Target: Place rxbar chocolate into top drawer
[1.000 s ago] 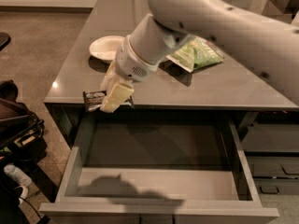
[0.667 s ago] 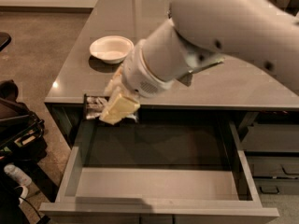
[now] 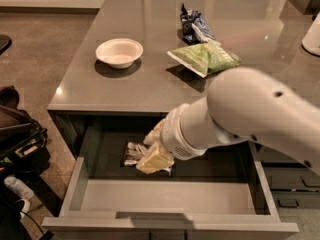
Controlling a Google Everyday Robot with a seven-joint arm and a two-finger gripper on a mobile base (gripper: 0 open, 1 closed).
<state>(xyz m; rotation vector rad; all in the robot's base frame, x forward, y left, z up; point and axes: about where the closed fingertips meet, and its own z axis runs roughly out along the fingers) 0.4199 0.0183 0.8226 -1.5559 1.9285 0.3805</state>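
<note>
The robot's gripper will release the rxbar chocolate on the top drawer's bottom (image 3: 145,184), where the drawer's dark back part meets its pale front.
The top drawer (image 3: 170,198) is pulled open below the grey counter (image 3: 100,91). My gripper (image 3: 154,159) is over it, toward the left. It is shut on the rxbar chocolate (image 3: 133,153), a black wrapper with white lettering that sticks out to the left of the cream fingers (image 3: 156,161). The bar is over the dark drawer floor; I cannot tell if it touches. My arm hides the right part of the bar.
On the counter are a white bowl (image 3: 119,52), a green snack bag (image 3: 205,58) and a dark blue and white snack bag (image 3: 194,26). A white object (image 3: 312,36) stands at the far right. Dark drawers with handles (image 3: 290,184) are at the right. A black bag (image 3: 20,134) lies on the floor at the left.
My gripper has carried the bar from above the left part of the counter's front edge to above the open drawer. My arm has moved out of the way, so the snack bags on the counter show.
</note>
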